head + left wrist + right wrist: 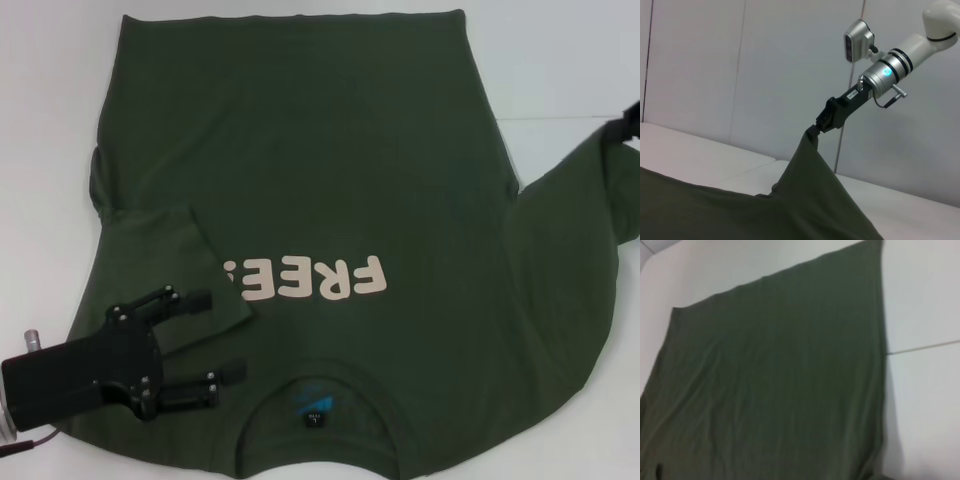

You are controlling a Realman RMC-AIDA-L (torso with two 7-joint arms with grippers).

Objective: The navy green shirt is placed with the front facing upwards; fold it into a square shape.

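Next, I release the sleeve's end, now pulled up above the table, with my right gripper on the shirt's chest (430, 268), next to the F of the lettering.
The navy green shirt (330, 170) lies front up on the white table, its cream "FREE!" lettering (310, 280) and collar (315, 405) toward me. One sleeve (165, 250) is folded inward onto the chest. My left gripper (222, 335) hovers open over that folded sleeve near the collar, holding nothing. My right gripper (630, 122) sits at the far right edge of the head view. In the left wrist view the right gripper (816, 129) is shut on the tip of the other sleeve (810, 200), pulled up into a peak above the table. The right wrist view shows only the flat shirt body (775, 380).
The white table (560, 60) shows bare around the shirt, with a thin seam line (560, 118) on the right. The shirt's hem lies at the far side. A plain pale wall (740, 75) stands behind the table.
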